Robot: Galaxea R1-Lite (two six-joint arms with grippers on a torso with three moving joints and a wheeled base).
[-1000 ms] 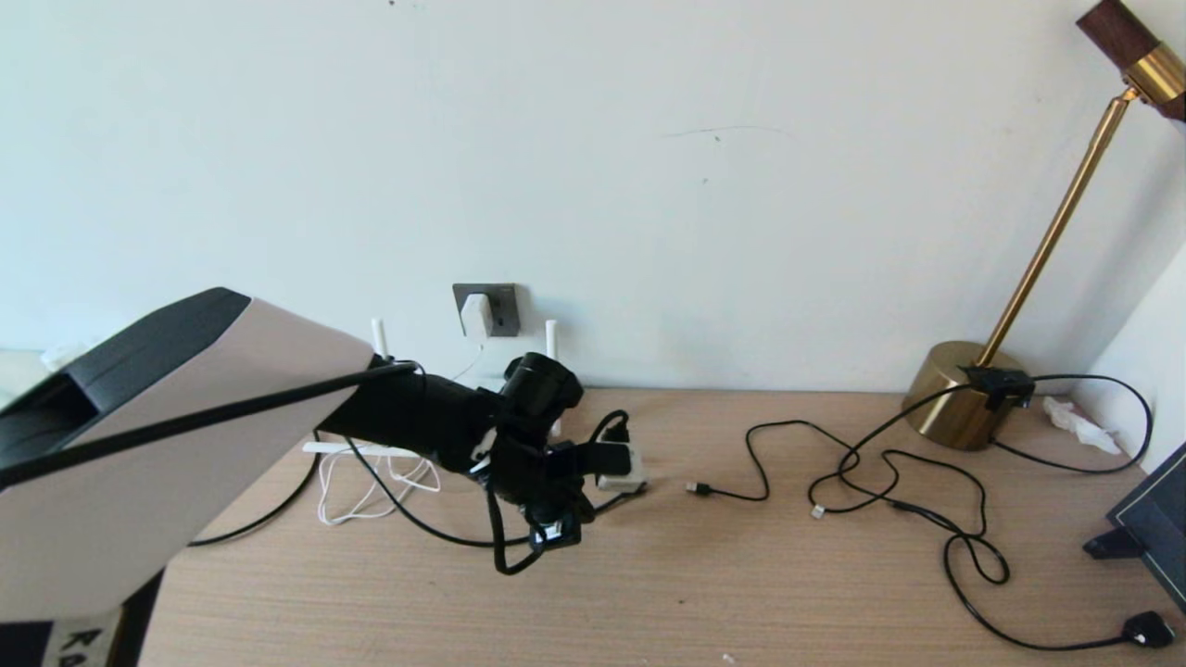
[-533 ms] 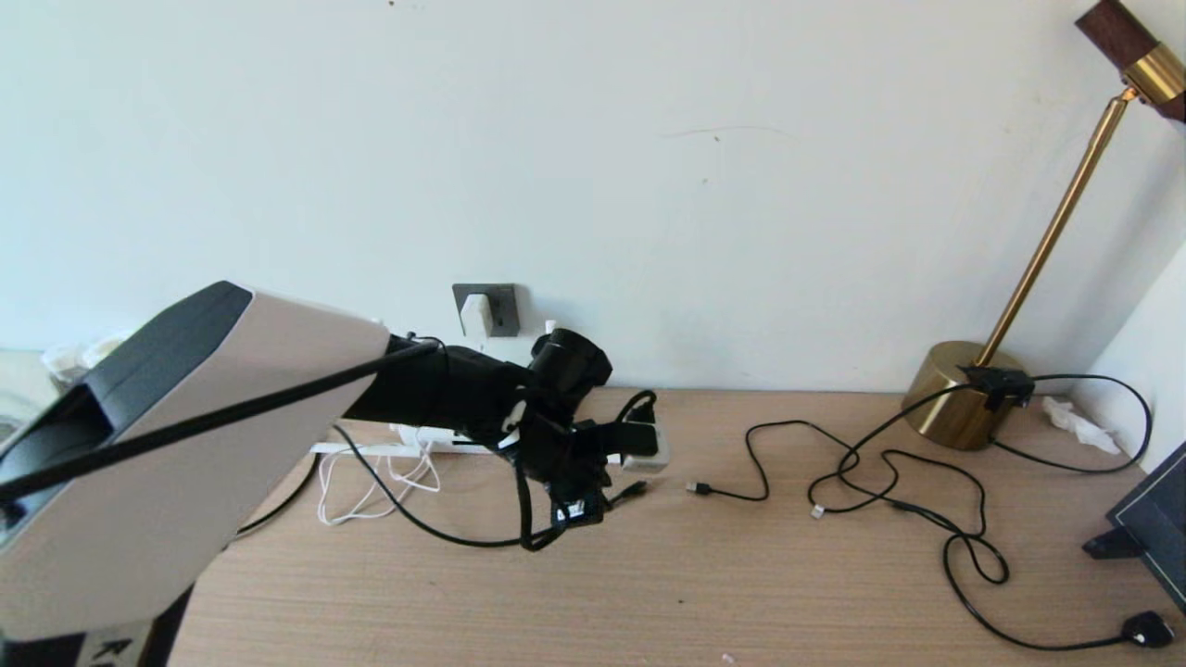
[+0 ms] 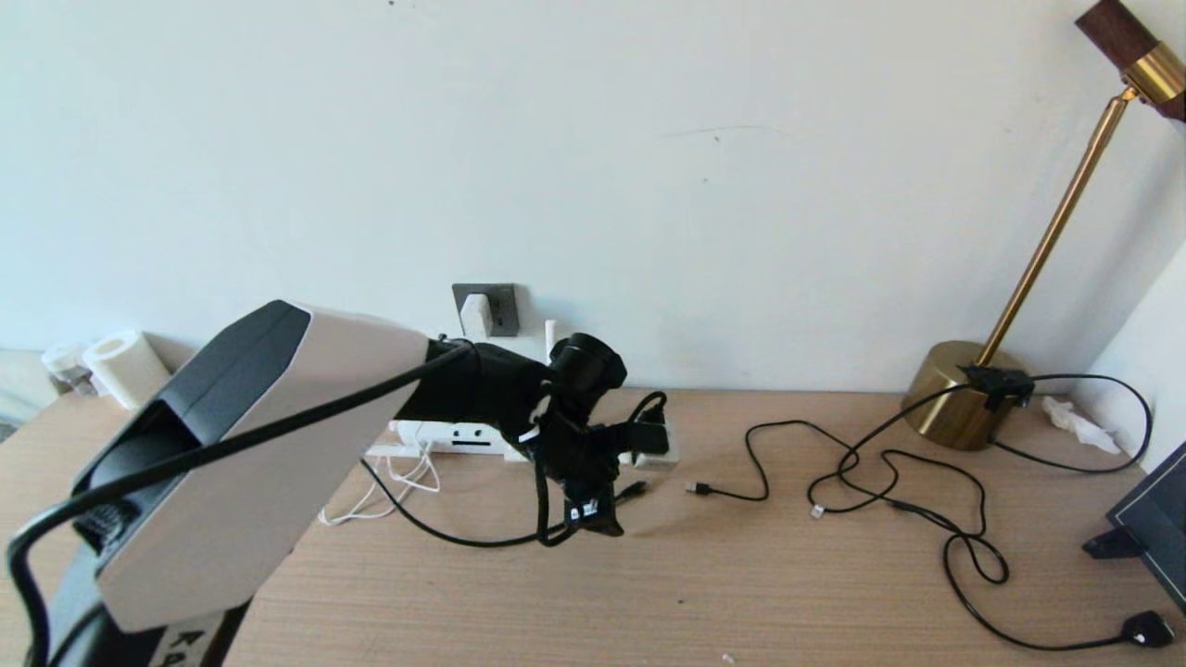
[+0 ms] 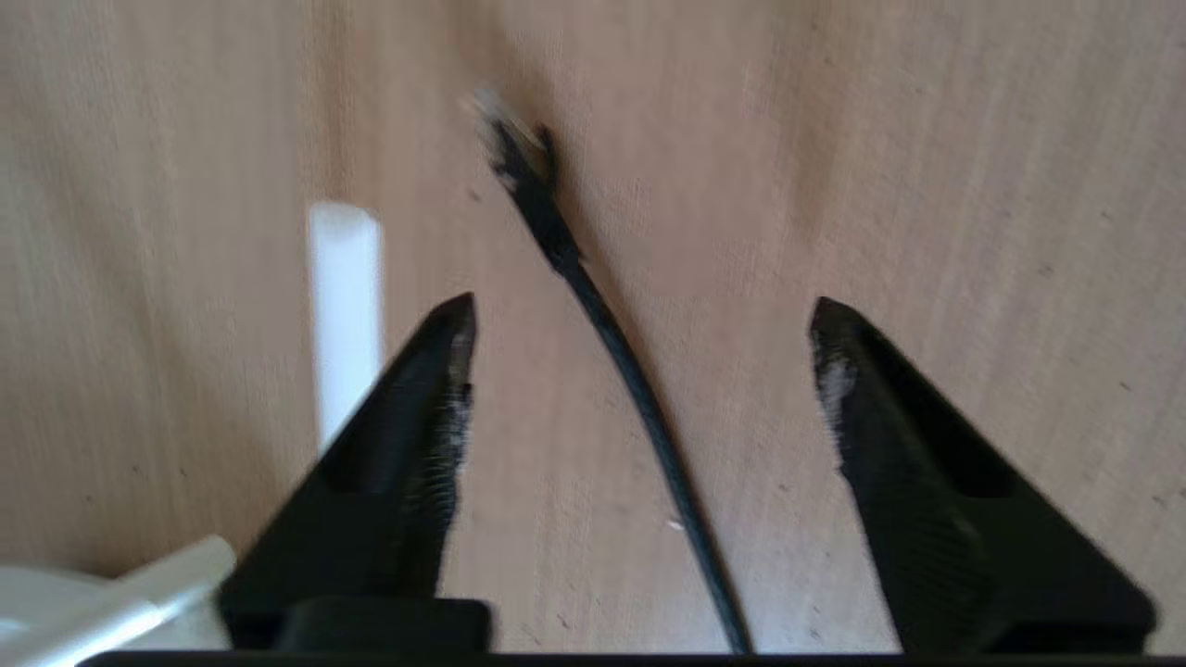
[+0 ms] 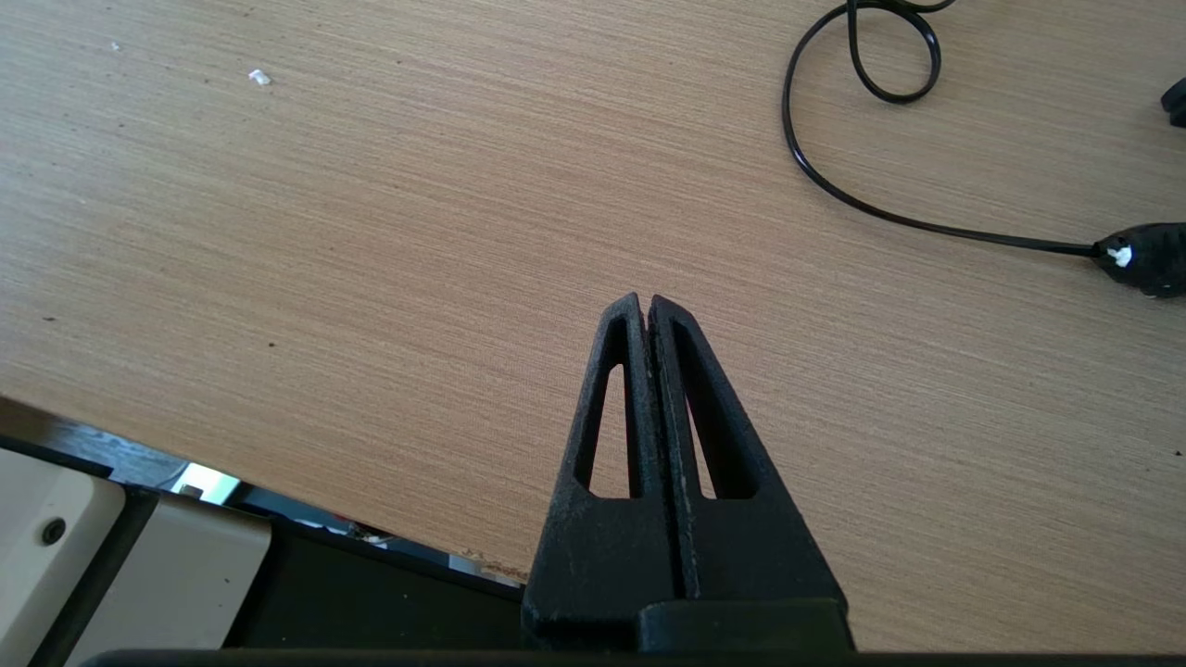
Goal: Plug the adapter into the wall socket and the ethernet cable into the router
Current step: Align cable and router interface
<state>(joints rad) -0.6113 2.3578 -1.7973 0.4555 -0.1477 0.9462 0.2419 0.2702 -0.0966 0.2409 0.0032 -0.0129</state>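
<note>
The ethernet connector faces away from the router, so the robot's left gripper should grab the cable (image 4: 574,267) just behind the connector and lift it for the right gripper.
The white adapter (image 3: 476,315) sits in the dark grey wall socket (image 3: 501,309), and its thin white cord hangs down behind my left arm. Below it the router (image 3: 451,436) lies against the wall, partly hidden by the arm, with one antenna (image 3: 551,333) upright and another (image 4: 345,296) lying on the table. The black ethernet cable (image 3: 445,535) runs along the table to its connector (image 3: 635,488). My left gripper (image 3: 598,523) hangs open just above the cable (image 4: 630,380), which passes between the fingers without touching them. The connector (image 4: 514,139) lies beyond the tips. My right gripper (image 5: 646,301) is shut on nothing.
A brass lamp base (image 3: 959,394) stands at the back right, with thin black cables (image 3: 889,463) looping across the table to a small plug (image 3: 1149,632). A coil of white cord (image 3: 380,482) lies left of the router. A paper roll (image 3: 120,366) stands far left; a dark stand (image 3: 1149,528) at the right edge.
My left arm has swung to the right and towards the wall, carrying the open gripper along the cable towards its connector. The router's port edge has come into view behind it.
</note>
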